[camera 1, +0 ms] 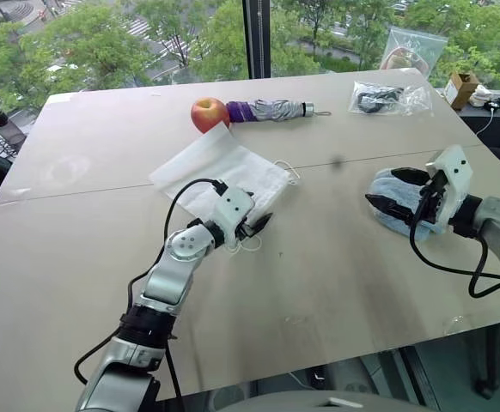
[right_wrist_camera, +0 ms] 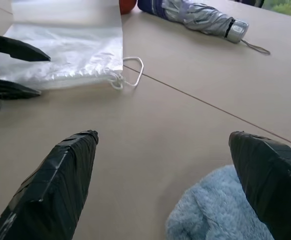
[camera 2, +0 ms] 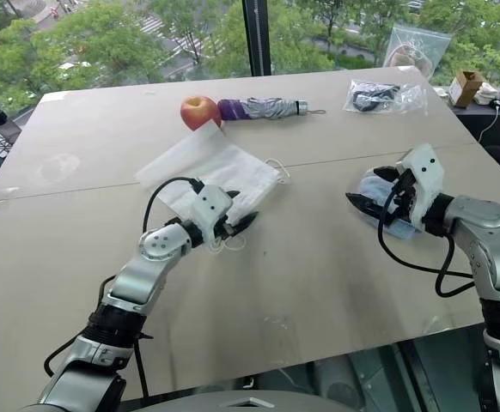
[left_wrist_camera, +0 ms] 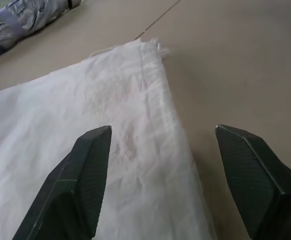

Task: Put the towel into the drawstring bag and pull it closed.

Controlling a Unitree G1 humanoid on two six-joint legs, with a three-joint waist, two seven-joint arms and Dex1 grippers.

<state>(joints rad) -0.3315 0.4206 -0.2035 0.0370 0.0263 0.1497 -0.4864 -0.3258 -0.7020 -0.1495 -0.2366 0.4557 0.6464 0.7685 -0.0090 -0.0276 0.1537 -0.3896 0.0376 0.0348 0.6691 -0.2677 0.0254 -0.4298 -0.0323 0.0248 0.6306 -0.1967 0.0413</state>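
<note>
I will pinch the hem's upper layer (left_wrist_camera: 166, 140) with my left gripper and lift it before my right gripper brings the towel in, because the bag's opening lies flat shut.
The white drawstring bag (camera 1: 220, 176) lies flat on the table, with one cord loop (right_wrist_camera: 133, 75) at its right corner. My left gripper (camera 1: 261, 225) is open at the bag's near edge. Its fingers (left_wrist_camera: 85, 170) straddle the gathered hem, one over the fabric and the other over bare table. The light-blue towel (camera 1: 396, 210) lies bunched on the table to the right. My right gripper (camera 1: 381, 185) is open over it, pointing left toward the bag. In the right wrist view the towel (right_wrist_camera: 215, 210) sits close beside one finger, leaving a wide gap to the other.
A red apple (camera 1: 209, 113) and a folded purple-grey umbrella (camera 1: 271, 110) lie just beyond the bag. A clear plastic bag with dark contents (camera 1: 387, 99) sits at the far right, with another clear bag (camera 1: 413, 47) and a small box (camera 1: 462, 86) behind it. The table edge (camera 1: 336, 360) runs close in front.
</note>
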